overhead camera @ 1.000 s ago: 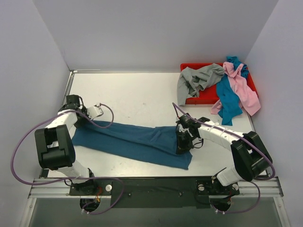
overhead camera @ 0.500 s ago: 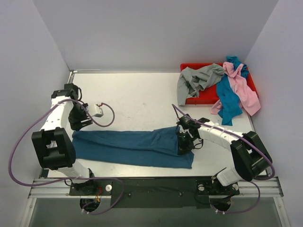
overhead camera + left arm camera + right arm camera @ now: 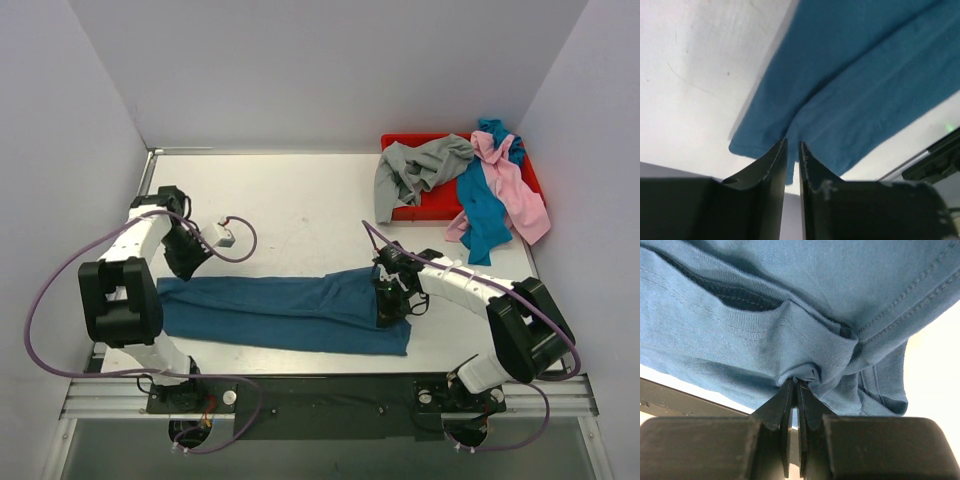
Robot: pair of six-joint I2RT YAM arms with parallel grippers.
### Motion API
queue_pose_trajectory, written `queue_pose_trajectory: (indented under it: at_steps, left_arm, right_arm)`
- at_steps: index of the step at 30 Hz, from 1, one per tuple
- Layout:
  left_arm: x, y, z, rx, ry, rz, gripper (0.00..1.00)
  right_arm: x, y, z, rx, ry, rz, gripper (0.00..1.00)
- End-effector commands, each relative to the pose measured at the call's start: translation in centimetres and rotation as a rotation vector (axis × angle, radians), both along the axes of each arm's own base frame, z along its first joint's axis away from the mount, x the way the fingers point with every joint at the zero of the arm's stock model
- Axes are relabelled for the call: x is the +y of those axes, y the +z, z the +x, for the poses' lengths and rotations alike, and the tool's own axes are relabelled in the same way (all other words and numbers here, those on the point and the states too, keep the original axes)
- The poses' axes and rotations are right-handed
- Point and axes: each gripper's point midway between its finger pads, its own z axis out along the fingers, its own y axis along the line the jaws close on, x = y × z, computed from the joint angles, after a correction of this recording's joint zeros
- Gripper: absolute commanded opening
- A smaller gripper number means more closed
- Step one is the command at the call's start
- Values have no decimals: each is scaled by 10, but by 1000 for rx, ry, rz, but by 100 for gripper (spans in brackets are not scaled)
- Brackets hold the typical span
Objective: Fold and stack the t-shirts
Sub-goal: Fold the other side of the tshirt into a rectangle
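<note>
My left gripper's empty fingers are above the loose end of the dark teal-blue t-shirt, so they should open and pinch the top layer's folded edge (image 3: pixel 796 121).
The dark teal-blue t-shirt (image 3: pixel 280 312) lies in a long folded strip across the front of the table. My right gripper (image 3: pixel 390 300) is shut on a bunched fold of it near its right end; the pinched cloth (image 3: pixel 810 371) shows at the tips in the right wrist view. My left gripper (image 3: pixel 186 266) hovers over the strip's far left corner, jaws nearly together with nothing between them. The shirt's left end (image 3: pixel 855 85) lies below my left fingertips (image 3: pixel 781 150). The grey t-shirt (image 3: pixel 420 165), pink t-shirt (image 3: pixel 515 190) and turquoise t-shirt (image 3: pixel 483 215) are piled at the back right.
The red tray (image 3: pixel 400 140) stands at the back right under the piled shirts, which hang over its front edge. White walls close in left, back and right. A metal rail (image 3: pixel 320 395) runs along the near edge.
The shirt's left end, held up and back a second ago, now lies flat and let go. My left gripper has lifted and moved slightly right. My right gripper has stayed put.
</note>
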Motion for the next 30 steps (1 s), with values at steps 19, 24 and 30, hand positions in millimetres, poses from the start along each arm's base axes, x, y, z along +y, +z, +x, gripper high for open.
queue_pose_trajectory:
  at_steps: [19,24,30]
  left_arm:
    - [-2,-28,-57,99,2,-30,20]
    - [15,-36,-93,194,-89,58,24]
    - [1,-8,-41,-32,25,-15,41]
  right_arm:
    - [-20,-3,-8,10,-5,-71,0]
    - [-21,-3,-7,7,-3,-74,0]
    - [-21,0,-4,-4,2,-71,0]
